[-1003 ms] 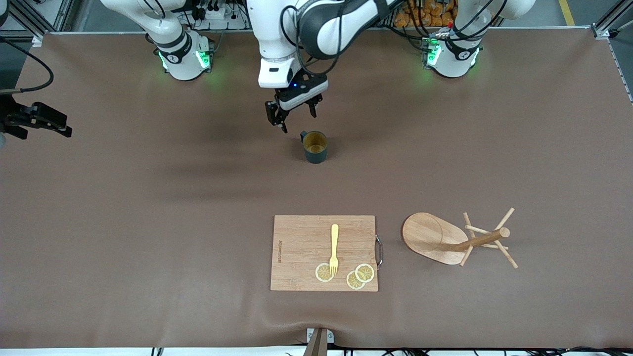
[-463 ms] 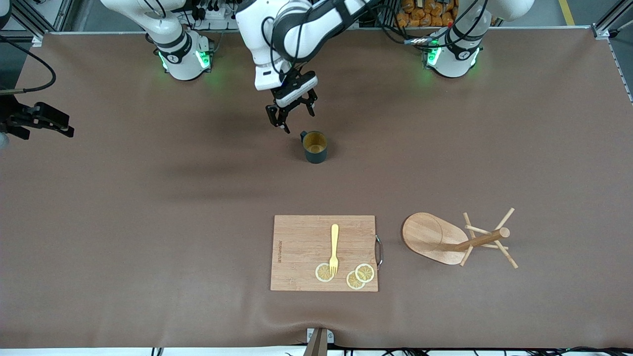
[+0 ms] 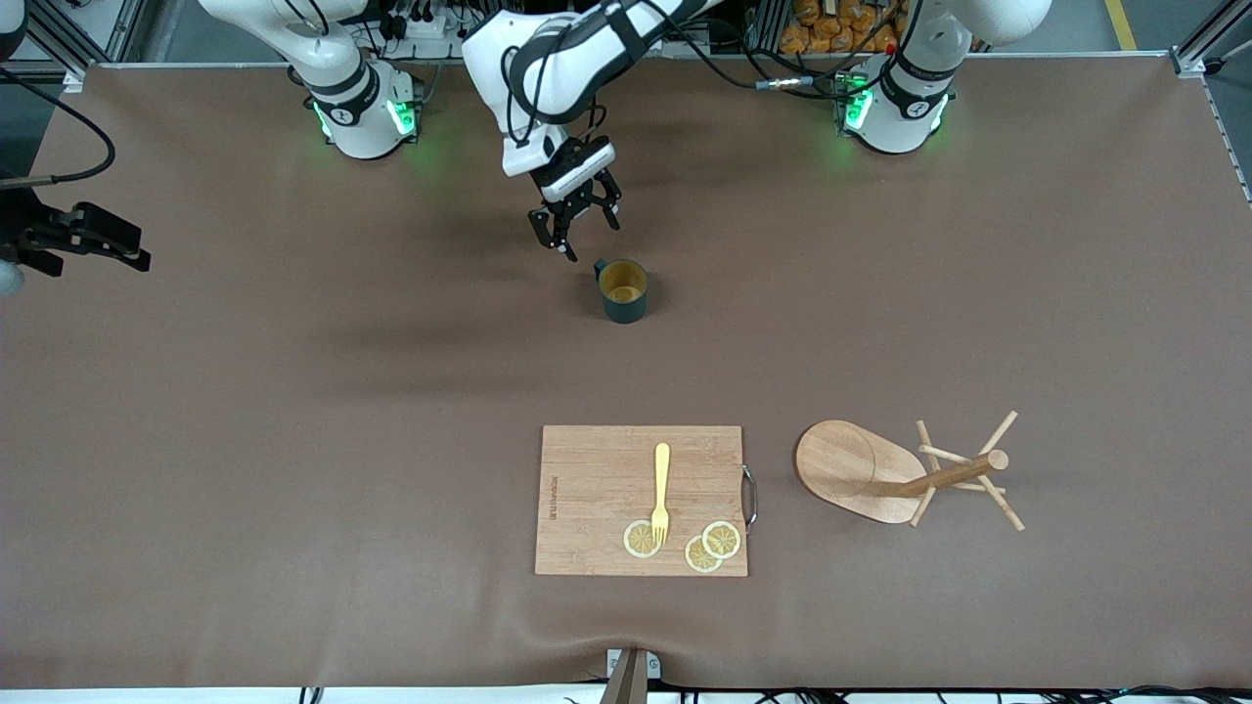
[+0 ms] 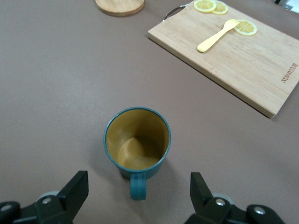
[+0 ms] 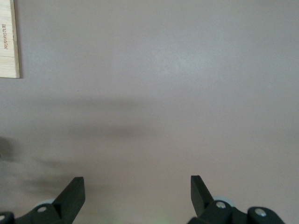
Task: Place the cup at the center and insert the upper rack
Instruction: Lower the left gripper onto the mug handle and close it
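Note:
The robot's left gripper will close on the handle of the dark teal cup [image 3: 600,269] [image 4: 138,186], because the handle points toward that gripper's open fingers.
The dark teal cup [image 3: 622,290] stands upright on the brown table, its handle pointing at my left gripper. My left gripper [image 3: 584,227] is open and empty, well above the table beside the cup, on the side of the robots' bases. In the left wrist view the cup [image 4: 137,142] sits between and ahead of the open fingers [image 4: 79,186], untouched. The upper rack [image 3: 880,471] stands upright on its base, nearer the front camera, toward the left arm's end. My right gripper [image 3: 98,240] waits open at the right arm's end; in its wrist view [image 5: 137,179] it is over bare table.
A wooden cutting board [image 3: 641,499] with a yellow fork [image 3: 661,489] and lemon slices [image 3: 709,546] lies nearer the front camera than the cup, beside the rack. It also shows in the left wrist view [image 4: 261,70]; its corner shows in the right wrist view [image 5: 8,37].
My left arm has moved down toward the table, its gripper still open beside the cup. The cup and rack have stayed put; the right gripper has moved slightly right.

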{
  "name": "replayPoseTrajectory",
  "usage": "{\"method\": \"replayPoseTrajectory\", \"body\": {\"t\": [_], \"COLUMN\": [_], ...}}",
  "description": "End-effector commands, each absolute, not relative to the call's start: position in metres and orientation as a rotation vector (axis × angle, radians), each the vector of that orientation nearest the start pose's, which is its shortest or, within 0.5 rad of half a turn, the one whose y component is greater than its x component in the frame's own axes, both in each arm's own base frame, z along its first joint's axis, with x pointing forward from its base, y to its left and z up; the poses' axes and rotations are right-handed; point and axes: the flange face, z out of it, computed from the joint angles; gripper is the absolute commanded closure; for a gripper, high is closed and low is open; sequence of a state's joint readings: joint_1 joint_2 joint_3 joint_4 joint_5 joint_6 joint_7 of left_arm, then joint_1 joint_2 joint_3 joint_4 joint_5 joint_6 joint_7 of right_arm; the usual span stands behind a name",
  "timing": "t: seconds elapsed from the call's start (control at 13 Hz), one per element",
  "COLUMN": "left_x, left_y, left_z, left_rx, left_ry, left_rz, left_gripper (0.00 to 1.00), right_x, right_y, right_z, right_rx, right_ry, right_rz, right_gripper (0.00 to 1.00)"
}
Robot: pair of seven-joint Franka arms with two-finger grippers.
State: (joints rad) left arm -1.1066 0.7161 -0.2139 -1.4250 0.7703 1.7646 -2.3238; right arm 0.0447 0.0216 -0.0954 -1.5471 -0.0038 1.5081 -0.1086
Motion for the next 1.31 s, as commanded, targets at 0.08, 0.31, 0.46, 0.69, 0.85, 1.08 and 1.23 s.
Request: {"method": "replayPoseTrajectory", "body": {"t": [0.08,0.31,0.46,0.69,0.85,1.08,1.23], "left_x": [0.243,0.236,0.225,0.217,0.222,0.224,0.227], "left_y": [-0.655,-0.656,-0.661,-0.671,-0.672,-0.672,-0.668], "left_z": [0.237,0.222,0.217,0.214,0.208,0.195,0.178], "left_rx": [-2.550,-2.534,-2.540,-2.548,-2.519,-2.500,-2.475], "left_ry": [-1.009,-1.022,-1.026,-1.038,-1.064,-1.052,-1.035], "left_rz": [-1.141,-1.194,-1.240,-1.268,-1.327,-1.355,-1.367], "left_gripper": [0.06,0.10,0.10,0.10,0.11,0.13,0.14], "right_x": [0.548,0.545,0.544,0.544,0.543,0.544,0.544], "right_y": [-0.026,-0.030,-0.036,-0.040,-0.040,-0.038,-0.036], "right_z": [0.622,0.628,0.626,0.626,0.622,0.621,0.620], "right_rx": [-3.145,-3.144,-3.121,-3.121,-3.119,-3.119,-3.119], "right_ry": [-0.106,-0.089,-0.066,-0.056,-0.058,-0.061,-0.065], "right_rz": [0.086,0.071,0.074,0.074,0.096,0.098,0.101], "right_gripper": [0.00,0.00,0.00,0.00,0.00,0.00,0.00]}}
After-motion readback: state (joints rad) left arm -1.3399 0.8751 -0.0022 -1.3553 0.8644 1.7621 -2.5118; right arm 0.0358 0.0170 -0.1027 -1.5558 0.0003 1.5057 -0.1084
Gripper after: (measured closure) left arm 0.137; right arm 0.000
